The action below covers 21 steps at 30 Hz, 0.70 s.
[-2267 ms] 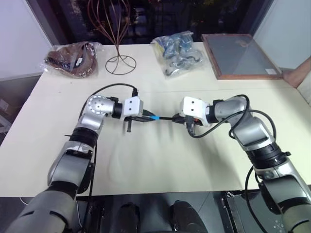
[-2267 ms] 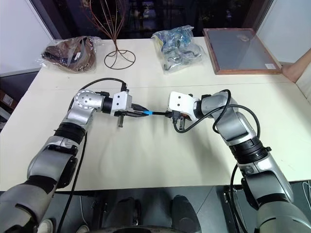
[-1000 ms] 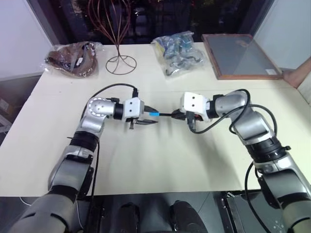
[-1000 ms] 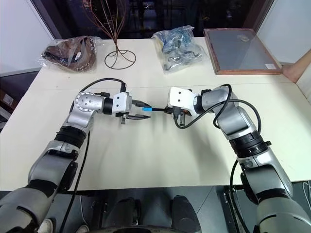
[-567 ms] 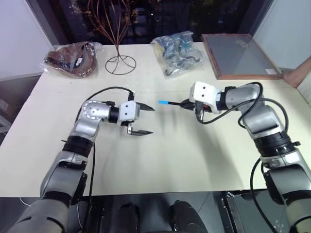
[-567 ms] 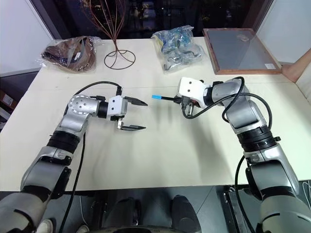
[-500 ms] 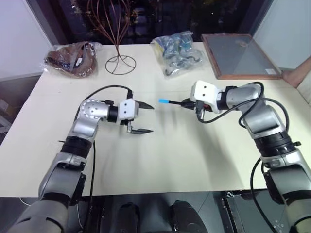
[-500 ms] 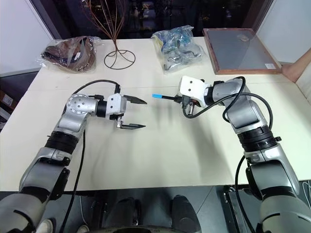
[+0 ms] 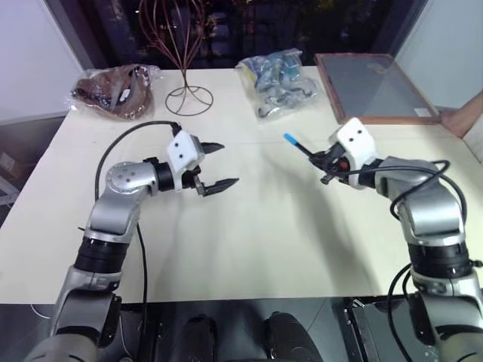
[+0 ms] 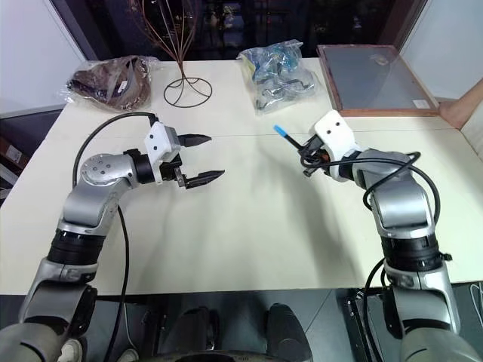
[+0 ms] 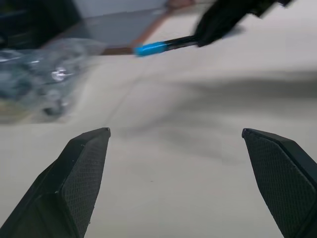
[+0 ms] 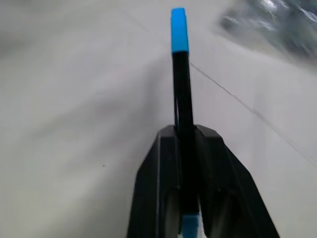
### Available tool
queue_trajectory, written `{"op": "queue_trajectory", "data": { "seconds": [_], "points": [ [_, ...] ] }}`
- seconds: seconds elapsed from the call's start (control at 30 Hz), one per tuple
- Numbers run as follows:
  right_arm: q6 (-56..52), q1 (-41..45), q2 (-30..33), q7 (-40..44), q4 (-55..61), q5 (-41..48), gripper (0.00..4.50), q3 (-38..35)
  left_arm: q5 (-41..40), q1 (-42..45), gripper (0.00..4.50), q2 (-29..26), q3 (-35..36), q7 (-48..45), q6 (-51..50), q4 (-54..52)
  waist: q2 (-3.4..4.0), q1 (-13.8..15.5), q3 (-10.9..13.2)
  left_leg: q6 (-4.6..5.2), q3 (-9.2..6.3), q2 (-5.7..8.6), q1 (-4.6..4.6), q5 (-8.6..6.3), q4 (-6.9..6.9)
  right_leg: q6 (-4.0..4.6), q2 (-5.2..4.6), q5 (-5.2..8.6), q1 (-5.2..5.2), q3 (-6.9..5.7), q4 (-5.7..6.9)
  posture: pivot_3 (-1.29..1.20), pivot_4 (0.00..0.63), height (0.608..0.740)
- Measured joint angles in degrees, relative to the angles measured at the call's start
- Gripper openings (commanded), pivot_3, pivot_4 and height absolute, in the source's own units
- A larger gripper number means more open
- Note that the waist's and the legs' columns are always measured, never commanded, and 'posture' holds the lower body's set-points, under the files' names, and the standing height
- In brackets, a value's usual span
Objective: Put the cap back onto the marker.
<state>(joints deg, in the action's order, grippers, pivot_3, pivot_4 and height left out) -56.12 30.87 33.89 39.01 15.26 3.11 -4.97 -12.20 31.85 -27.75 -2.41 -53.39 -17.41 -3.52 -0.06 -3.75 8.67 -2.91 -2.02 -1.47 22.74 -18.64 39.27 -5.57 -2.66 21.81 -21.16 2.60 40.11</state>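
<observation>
Next, my right gripper releases the marker on the bare table, about midway (image 9: 365,199) between the wood-framed tray and front edge. The marker is still held above the table.
My right gripper (image 9: 326,161) is shut on the black marker (image 9: 306,151) and holds it above the table at the right. The marker slants away toward the back left. The light-blue cap (image 9: 290,139) sits on its far end, in line with the shaft. In the right wrist view the marker (image 12: 182,89) runs straight out between the fingers, with the cap (image 12: 179,29) at its tip. My left gripper (image 9: 226,164) hovers left of centre, open and empty, well apart from the cap. The left wrist view shows the cap (image 11: 151,48) beyond its spread fingers (image 11: 81,168).
Along the table's back edge stand a brown bag (image 9: 113,89), a wire stand (image 9: 185,98), a clear bag of blue items (image 9: 278,79) and a wood-framed tray (image 9: 373,87). Bare table (image 9: 256,241) lies between and in front of the arms.
My left gripper opened, let go of the cap and drew back to the left. My right gripper carried the capped marker to the right and turned it to point toward the back left.
</observation>
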Motion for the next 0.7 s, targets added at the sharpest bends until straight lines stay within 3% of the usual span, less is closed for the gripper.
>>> {"op": "queue_trajectory", "data": {
  "seconds": [0.33,0.7],
  "points": [
    [-16.06,-7.84,-5.61,-15.72,6.49,-0.63,0.00,-9.90,-1.80,-4.36,4.47,1.79,-0.23,6.48,-6.39,-6.42,0.00,-0.01,0.00,0.00,0.04,0.04,0.00,0.00,-0.10,0.00,0.04,0.00,-0.01,0.08,-0.03,0.00,0.150,0.740],
    [-14.83,-14.77,-8.26,-20.76,5.66,0.38,0.00,-13.14,-2.50,-4.56,4.47,1.71,-0.28,8.35,-8.74,-7.84,0.00,-0.07,0.00,0.00,0.11,0.17,-0.02,0.00,-0.10,0.00,0.05,0.00,-0.04,0.17,-0.04,0.00,0.150,0.740]
  ]
}}
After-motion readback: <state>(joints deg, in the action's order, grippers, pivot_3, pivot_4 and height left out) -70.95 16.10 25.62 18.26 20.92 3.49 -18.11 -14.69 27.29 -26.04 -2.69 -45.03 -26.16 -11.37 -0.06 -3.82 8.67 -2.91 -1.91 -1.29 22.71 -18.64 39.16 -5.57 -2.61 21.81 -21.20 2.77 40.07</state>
